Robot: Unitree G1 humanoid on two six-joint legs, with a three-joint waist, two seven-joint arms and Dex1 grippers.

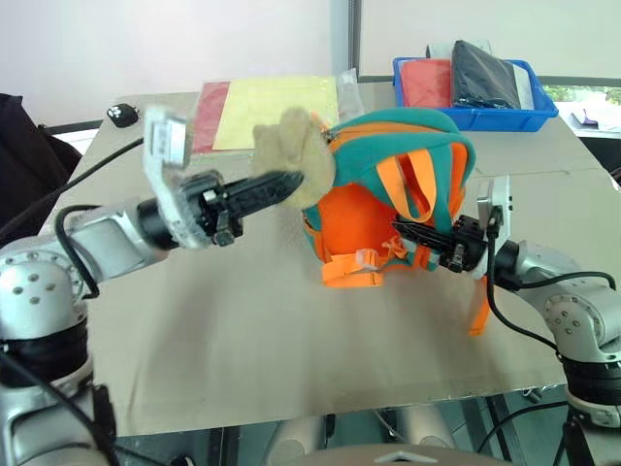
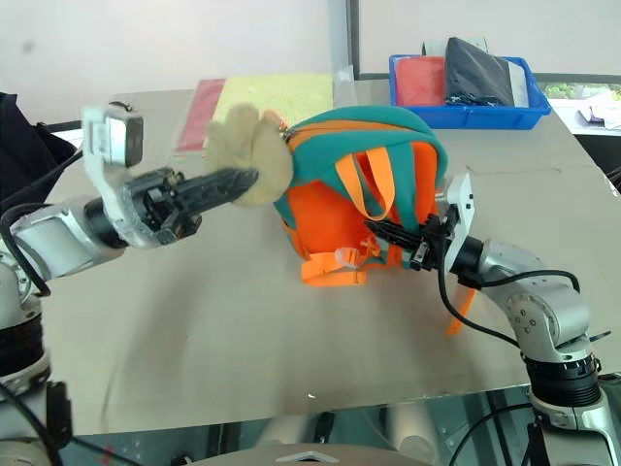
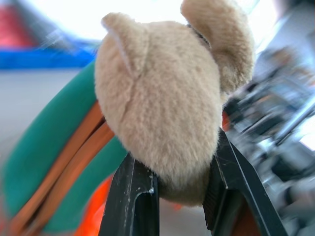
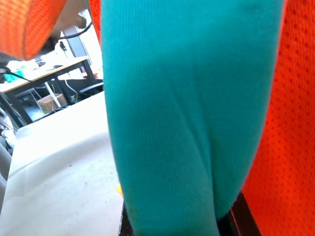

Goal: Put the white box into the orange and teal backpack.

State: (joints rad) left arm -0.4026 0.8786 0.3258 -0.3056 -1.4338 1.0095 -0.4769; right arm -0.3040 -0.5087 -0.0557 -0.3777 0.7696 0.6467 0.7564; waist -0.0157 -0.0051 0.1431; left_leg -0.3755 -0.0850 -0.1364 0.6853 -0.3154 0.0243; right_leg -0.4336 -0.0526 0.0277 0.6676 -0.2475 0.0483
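Note:
The robot's left gripper will release the tan plush head on the table (image 1: 304,240) next to the backpack's lower orange strap.
The orange and teal backpack (image 1: 408,146) stands upright in the middle of the table, straps toward me. Its tan plush animal head (image 1: 301,155) sticks out from its left side. My left gripper (image 1: 289,183) reaches in level from the left and is shut on that plush head (image 3: 162,113), which bulges between the black fingers (image 3: 133,196). My right gripper (image 1: 403,230) comes in from the right, low against the straps. It is shut on a teal padded band (image 4: 187,123) of the backpack. The white box is out of view.
A blue plastic bin (image 1: 475,118) with red and dark items stands at the back right. A clear sleeve of yellow and red sheets (image 1: 272,112) lies behind the backpack. A small black object (image 1: 122,115) sits at the far left corner. An orange strap (image 1: 478,316) hangs toward the table's front right.

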